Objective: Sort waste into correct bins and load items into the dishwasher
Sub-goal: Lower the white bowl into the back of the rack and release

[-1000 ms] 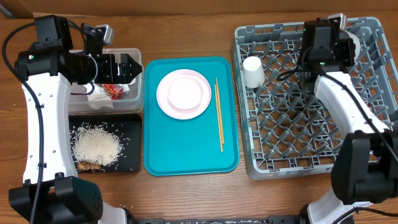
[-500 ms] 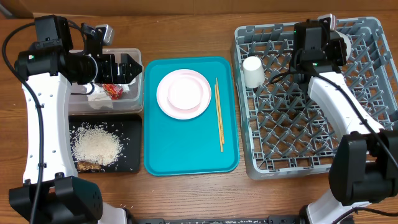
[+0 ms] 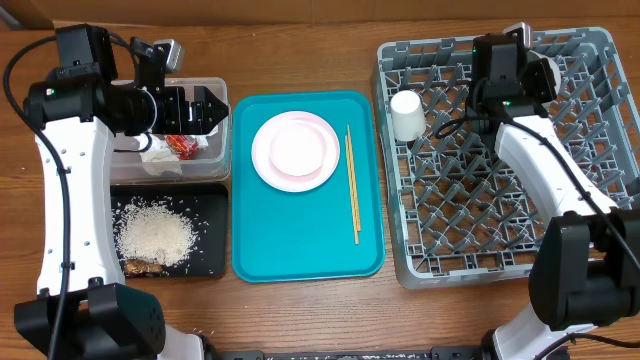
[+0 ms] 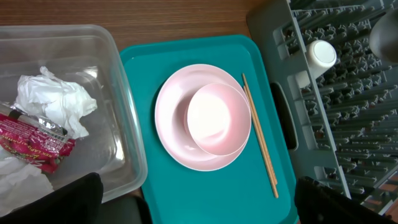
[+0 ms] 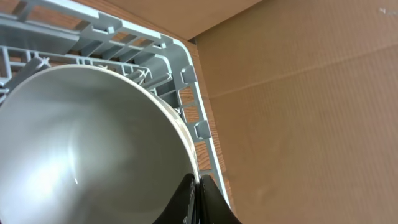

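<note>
Next, my right gripper sets the white bowl down in the back middle of the grey dish rack [image 3: 497, 73], near the white cup.
My right gripper [image 3: 546, 74] is shut on the rim of a white bowl [image 5: 93, 143], held on edge over the back right corner of the grey dish rack [image 3: 480, 200]; the fingertips [image 5: 198, 183] pinch the rim. A white cup [image 3: 406, 115] stands in the rack's back left. My left gripper [image 3: 207, 108] is open and empty above the clear tub [image 3: 215, 150], which holds white napkins [image 4: 53, 99] and a red wrapper [image 4: 34, 146]. A pinkish bowl [image 3: 297, 148] sits on the pink plate [image 3: 262, 150], with chopsticks [image 3: 352, 185] beside it.
The plate and chopsticks lie on a teal serving tray [image 3: 300, 240] between tub and rack. A black tray [image 3: 215, 230] at the front left holds rice [image 3: 155, 235] and brown scraps [image 3: 145, 267]. A cardboard wall [image 5: 298, 93] stands behind the rack.
My right gripper has shifted a little to the left over the rack's back edge with the white bowl in it. The left arm has not moved.
</note>
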Available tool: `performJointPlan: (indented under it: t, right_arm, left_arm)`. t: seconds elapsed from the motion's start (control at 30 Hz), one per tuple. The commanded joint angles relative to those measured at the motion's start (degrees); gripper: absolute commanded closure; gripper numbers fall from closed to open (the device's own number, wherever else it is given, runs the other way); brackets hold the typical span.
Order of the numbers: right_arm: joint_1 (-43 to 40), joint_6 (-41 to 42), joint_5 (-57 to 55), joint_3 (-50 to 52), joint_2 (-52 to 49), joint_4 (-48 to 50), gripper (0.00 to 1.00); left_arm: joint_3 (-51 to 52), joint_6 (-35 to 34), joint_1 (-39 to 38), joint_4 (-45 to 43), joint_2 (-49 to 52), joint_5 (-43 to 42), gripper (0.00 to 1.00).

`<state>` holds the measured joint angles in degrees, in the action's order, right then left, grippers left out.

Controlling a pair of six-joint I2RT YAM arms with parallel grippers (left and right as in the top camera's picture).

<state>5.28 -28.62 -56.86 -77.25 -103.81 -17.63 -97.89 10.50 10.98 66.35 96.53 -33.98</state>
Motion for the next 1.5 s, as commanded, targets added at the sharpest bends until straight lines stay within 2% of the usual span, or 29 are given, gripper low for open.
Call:
performJointPlan:
  t: [0.0, 0.1, 0.2, 0.53, 1.0, 1.47]
  right_arm:
    - [-0.1, -2.3, 0.5, -1.4, 0.1, -0.4, 0.96]
    - [-0.1, -2.4, 1.3, -1.2, 0.1, -1.1, 0.96]
    - [-0.1, -6.0, 1.5, 0.3, 0.1, -0.7, 0.96]
    - [1.5, -5.9, 1.5, 0.4, 0.1, -0.8, 0.96]
    - [2.0, 0.0, 1.5, 0.4, 0.1, -3.6, 0.96]
    - [5.4, -1.8, 1.5, 0.4, 0.1, -4.2, 0.96]
  left_arm:
    - [-1.5, -0.4, -0.1, 0.0, -0.4, 0.1, 0.00]
    - [-1.5, -0.4, -0.1, 0.0, -0.4, 0.1, 0.00]
    - [-1.5, -0.4, -0.1, 0.0, -0.4, 0.1, 0.00]
    - [-1.5, -0.4, -0.1, 0.0, -0.4, 0.1, 0.00]
    - [-1.5, -0.4, -0.1, 0.0, -0.4, 0.1, 0.00]
    - [-1.5, -0.4, -0.1, 0.0, -0.4, 0.1, 0.00]
